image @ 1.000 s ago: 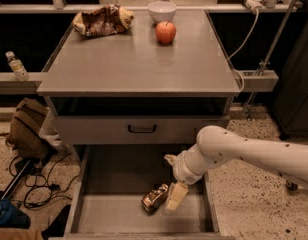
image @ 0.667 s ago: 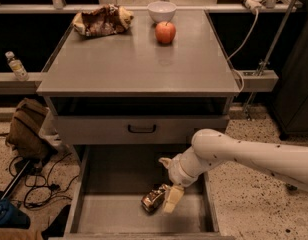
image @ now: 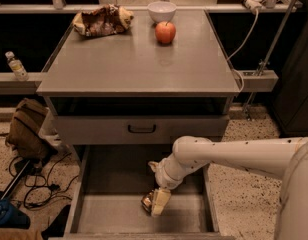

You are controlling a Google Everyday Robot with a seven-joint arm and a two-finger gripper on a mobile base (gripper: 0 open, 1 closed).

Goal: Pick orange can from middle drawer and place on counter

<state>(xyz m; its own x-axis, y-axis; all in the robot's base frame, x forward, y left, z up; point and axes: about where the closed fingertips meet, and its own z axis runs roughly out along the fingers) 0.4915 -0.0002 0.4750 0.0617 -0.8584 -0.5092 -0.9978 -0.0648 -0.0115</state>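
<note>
The body of the orange can (image: 148,200), near the front middle of the open drawer, will be gripped by my gripper.
The orange can (image: 147,202) lies on the floor of the open middle drawer (image: 109,214), near its front middle, and only its left part shows. My gripper (image: 156,206) reaches down into the drawer from the right and sits right against the can, covering its right side. My white arm (image: 234,156) crosses over the drawer's right wall. The counter (image: 134,64) is the grey top of the cabinet, above and behind the drawer.
On the counter's far edge are a brown snack bag (image: 101,20), a white bowl (image: 161,10) and a red apple (image: 165,32). A shut drawer front with a black handle (image: 142,129) is above the open drawer. A bag (image: 26,129) and cables (image: 39,184) lie on the floor at left.
My gripper has moved left and slightly down, from beside the can to right against it. The can now shows less, partly covered by the gripper.
</note>
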